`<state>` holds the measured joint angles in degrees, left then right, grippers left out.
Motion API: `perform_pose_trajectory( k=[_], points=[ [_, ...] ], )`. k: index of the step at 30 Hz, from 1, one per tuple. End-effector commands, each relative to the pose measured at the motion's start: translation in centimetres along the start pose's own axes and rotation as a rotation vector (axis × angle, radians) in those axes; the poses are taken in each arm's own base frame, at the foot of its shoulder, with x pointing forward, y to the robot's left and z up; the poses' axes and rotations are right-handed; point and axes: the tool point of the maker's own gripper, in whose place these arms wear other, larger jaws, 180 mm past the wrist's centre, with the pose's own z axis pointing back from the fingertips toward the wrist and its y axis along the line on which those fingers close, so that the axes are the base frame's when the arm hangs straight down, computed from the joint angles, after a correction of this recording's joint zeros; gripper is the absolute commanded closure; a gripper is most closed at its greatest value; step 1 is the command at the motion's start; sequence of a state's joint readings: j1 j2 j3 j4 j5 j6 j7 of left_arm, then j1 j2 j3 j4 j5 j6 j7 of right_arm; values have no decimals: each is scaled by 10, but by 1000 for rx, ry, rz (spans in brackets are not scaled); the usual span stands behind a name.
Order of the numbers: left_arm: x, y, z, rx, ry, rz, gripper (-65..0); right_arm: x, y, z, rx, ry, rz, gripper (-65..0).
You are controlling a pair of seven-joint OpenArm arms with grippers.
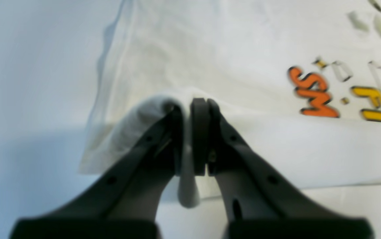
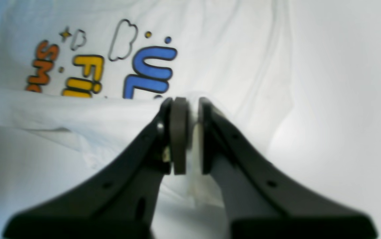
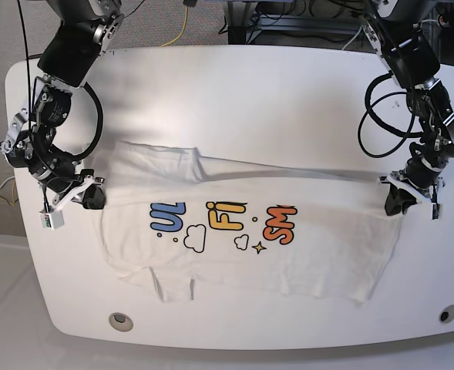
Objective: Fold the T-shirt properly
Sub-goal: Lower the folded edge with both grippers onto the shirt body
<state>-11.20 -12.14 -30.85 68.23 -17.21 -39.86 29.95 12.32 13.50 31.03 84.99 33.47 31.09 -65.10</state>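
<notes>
I should use my left gripper to release the pinched cloth on the T-shirt's lower layer, just inside its edge (image 3: 378,213) beside the orange letters.
The white T-shirt (image 3: 288,262) lies spread across the table, its far part folded over toward the front so that the fold's edge cuts off the tops of the blue, yellow and orange letters (image 3: 225,218). At the shirt's right edge in the base view, my left gripper (image 3: 400,202) is shut on a pinch of white cloth; the left wrist view shows the T-shirt (image 1: 230,59) caught between the left gripper (image 1: 195,103) pads. My right gripper (image 3: 94,198) is shut on the opposite edge, and the T-shirt (image 2: 223,49) fabric shows between the right gripper (image 2: 192,101) pads.
The white table (image 3: 234,85) has rounded corners and two round holes near its front edge, one hole (image 3: 119,321) at the left and the other hole (image 3: 448,314) at the right. Cables (image 3: 182,23) and equipment sit behind the far edge.
</notes>
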Motion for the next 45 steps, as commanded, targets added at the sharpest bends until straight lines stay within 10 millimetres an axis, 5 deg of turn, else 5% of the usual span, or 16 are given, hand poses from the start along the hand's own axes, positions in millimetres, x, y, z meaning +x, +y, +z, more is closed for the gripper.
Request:
perform_pose_trajectory(
  k=[1,17,36,45],
  points=[
    [33,6,1,-2,-99,-16,-31,20,-3,5,-21,-48,36,-66],
    [27,11,-2,0,-98,12,-32,-3,4,-11,-59,31,164,-66],
    [28,-27,-17,-100,-148,-53,-40,-8,4,-17,-97,65,220,-66],
    [26,-30,-18,-108,-141,-57,-222,-9,4,-17,-98,67,220,-77]
  ],
)
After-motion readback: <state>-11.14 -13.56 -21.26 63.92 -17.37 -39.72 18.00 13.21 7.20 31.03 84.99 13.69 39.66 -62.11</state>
